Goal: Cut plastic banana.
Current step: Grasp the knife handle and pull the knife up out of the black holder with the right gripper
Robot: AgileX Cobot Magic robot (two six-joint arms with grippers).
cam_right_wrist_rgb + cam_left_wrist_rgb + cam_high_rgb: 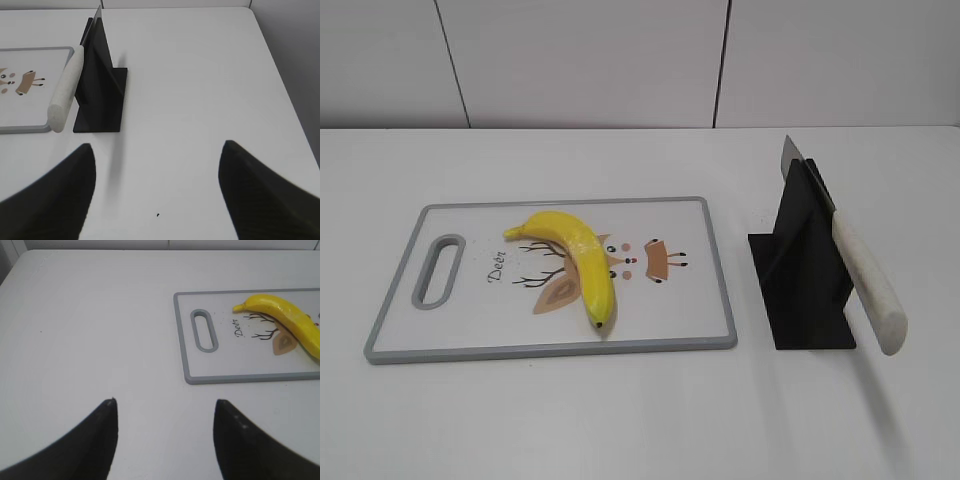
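Observation:
I should next move my right gripper to the middle of the knife's white handle (862, 267) (69, 84), next to the black stand, and close it there.
The plastic banana (576, 258) is glossy yellow and lies curved on a white cutting board (700, 310) with a grey rim and a deer print. It also shows in the left wrist view (287, 320). A knife with a white handle (868, 282) leans in a black stand (802, 270) to the right of the board; its handle shows in the right wrist view (66, 89). My left gripper (165, 402) is open and empty over bare table, left of and nearer than the board (186, 355). My right gripper (157, 147) is open and empty, nearer than the stand (100, 95).
The white table ends at a grey wall behind. The board's handle slot (439, 270) faces left. The table's right edge (287, 100) runs beside my right gripper. Neither arm shows in the exterior view.

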